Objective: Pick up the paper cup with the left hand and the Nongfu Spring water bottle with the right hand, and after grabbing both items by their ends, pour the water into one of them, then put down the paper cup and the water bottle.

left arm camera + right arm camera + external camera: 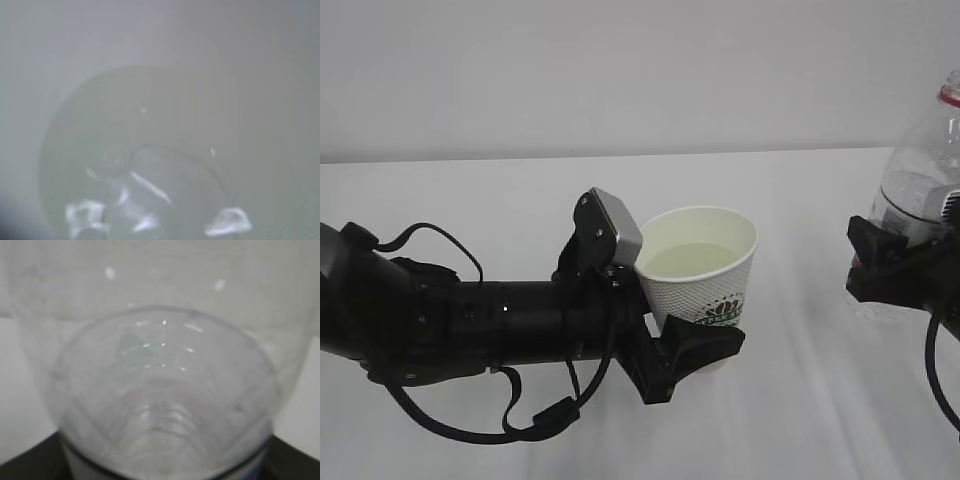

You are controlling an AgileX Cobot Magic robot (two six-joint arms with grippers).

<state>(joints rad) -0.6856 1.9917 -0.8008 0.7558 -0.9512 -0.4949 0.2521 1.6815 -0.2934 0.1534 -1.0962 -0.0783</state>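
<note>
I will set the water bottle on the bare white table (814, 281) between the paper cup and my right gripper.
The paper cup (705, 285) leans to the left at mid-table, white with a green logo, and holds clear water (688, 262). My left gripper (708, 325) is shut on the cup's lower part; one black finger (705, 348) wraps the front. The left wrist view looks down into the cup (250, 75) at the water (140, 165). At the right edge the Nongfu Spring water bottle (920, 180) is held up off the table, its red neck ring (950, 97) on top. My right gripper (910, 250) is shut on the bottle's lower body. The right wrist view is filled by the clear bottle (165, 390).
The white table (800, 400) runs back to a plain light wall. My left arm and its cables (470, 330) lie across the left half of the table.
</note>
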